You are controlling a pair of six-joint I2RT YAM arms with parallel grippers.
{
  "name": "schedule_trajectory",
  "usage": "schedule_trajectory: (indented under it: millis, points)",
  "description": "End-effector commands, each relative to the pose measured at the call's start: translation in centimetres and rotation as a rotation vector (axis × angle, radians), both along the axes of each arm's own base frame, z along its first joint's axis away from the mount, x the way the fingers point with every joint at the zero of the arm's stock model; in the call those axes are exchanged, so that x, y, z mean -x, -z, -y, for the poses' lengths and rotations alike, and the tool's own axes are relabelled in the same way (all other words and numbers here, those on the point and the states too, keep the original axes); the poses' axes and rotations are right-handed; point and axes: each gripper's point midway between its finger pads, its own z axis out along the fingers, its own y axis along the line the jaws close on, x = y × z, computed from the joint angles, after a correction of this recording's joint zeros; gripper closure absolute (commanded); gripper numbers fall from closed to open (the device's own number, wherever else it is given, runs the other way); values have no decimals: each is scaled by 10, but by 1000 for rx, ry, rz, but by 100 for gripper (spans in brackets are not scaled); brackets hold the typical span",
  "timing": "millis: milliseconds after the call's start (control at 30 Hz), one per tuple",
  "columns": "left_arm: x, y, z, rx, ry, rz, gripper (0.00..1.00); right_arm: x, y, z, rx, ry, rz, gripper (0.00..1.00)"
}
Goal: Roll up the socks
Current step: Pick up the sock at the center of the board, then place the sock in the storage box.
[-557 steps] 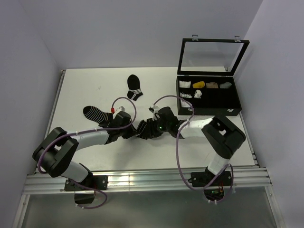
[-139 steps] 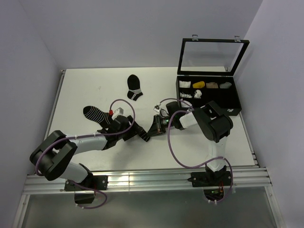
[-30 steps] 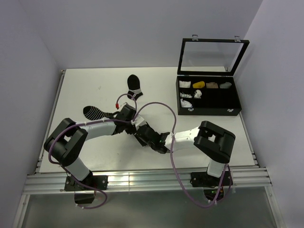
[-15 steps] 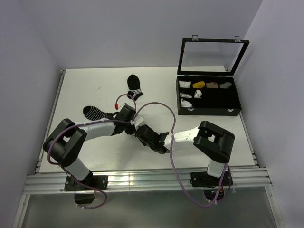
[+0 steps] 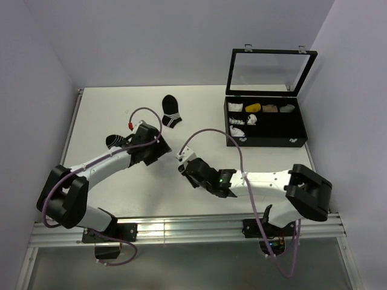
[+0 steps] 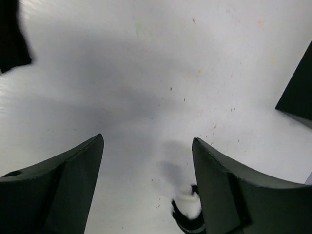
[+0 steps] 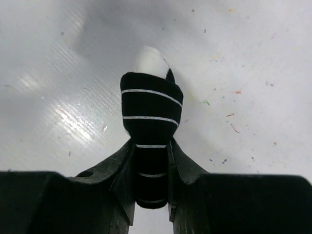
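Note:
My right gripper needs to release the rolled socks in the empty box compartment [image 5: 270,119] just in front of the beige item.
The socks [image 7: 151,105] are a tight roll, black with thin white stripes and a white end poking out at the far side. My right gripper [image 7: 150,143] is shut on the near half of this roll, just above the table. In the top view the rolled socks [image 5: 181,158] sit at the tip of the right gripper [image 5: 184,165], mid-table. My left gripper [image 5: 162,147] stands open a little to the left, apart from the roll. In the left wrist view the left gripper [image 6: 147,141] holds nothing, and the socks [image 6: 187,213] show low beside its right finger.
A striped black sock [image 5: 114,140] lies at the left, partly under the left arm. Another black sock with white bands [image 5: 171,111] lies further back. A black compartment box [image 5: 266,140] with its lid up stands at the right, small items inside.
My left gripper has opened, let go of the roll and drawn back to the left. The right gripper stays shut on the roll, and its arm has swung out to the right.

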Motion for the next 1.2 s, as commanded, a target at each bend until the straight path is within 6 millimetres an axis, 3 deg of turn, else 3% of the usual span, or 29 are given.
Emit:
schedule_trajectory:
  millis: [0,133,267,400,433,500,533,567,633,733,767,800,867,933,967,1167]
  points:
    - [-17,-30,-17,-12,-35,66,21,1,-24,13,-38,37,29,100]
    - [-28,-48,-42,-20,-87,101,16,-9,-42,33,-81,97,31,100]
    - [-36,-72,-76,-32,-153,155,11,-39,-74,68,-160,235,62,100]
    - [-38,-109,-119,-67,-235,253,6,-78,-97,116,-154,430,99,100]
    - [-36,-115,-126,-78,-246,264,5,-92,-102,138,-156,511,105,100]
    - [-34,-134,-145,-112,-281,319,2,-108,-112,160,-201,612,94,100]
    - [-32,-141,-151,-127,-291,341,1,-121,-115,186,-221,704,89,100]
    - [-28,-154,-157,-135,-296,382,1,-130,-119,194,-240,741,71,100]
    - [-25,-168,-172,-195,-301,433,1,-145,-119,227,-263,876,47,100]
    - [-15,-195,-199,-298,-363,525,1,-165,-118,250,-275,958,11,100]
    - [-10,-204,-205,-321,-378,557,1,-174,-115,271,-280,1016,1,100]
    - [-7,-208,-215,-376,-400,565,1,-178,-113,278,-291,1035,-20,100]
    - [-4,-211,-223,-416,-418,572,0,-188,-104,305,-298,1113,-54,100]
    - [-3,-211,-226,-431,-427,581,1,-193,-97,316,-305,1143,-81,100]
    - [-3,-214,-227,-436,-430,592,1,-197,-91,333,-297,1190,-100,100]
    - [-8,-195,-235,-495,-469,553,1,-222,-80,368,-321,1257,-121,100]
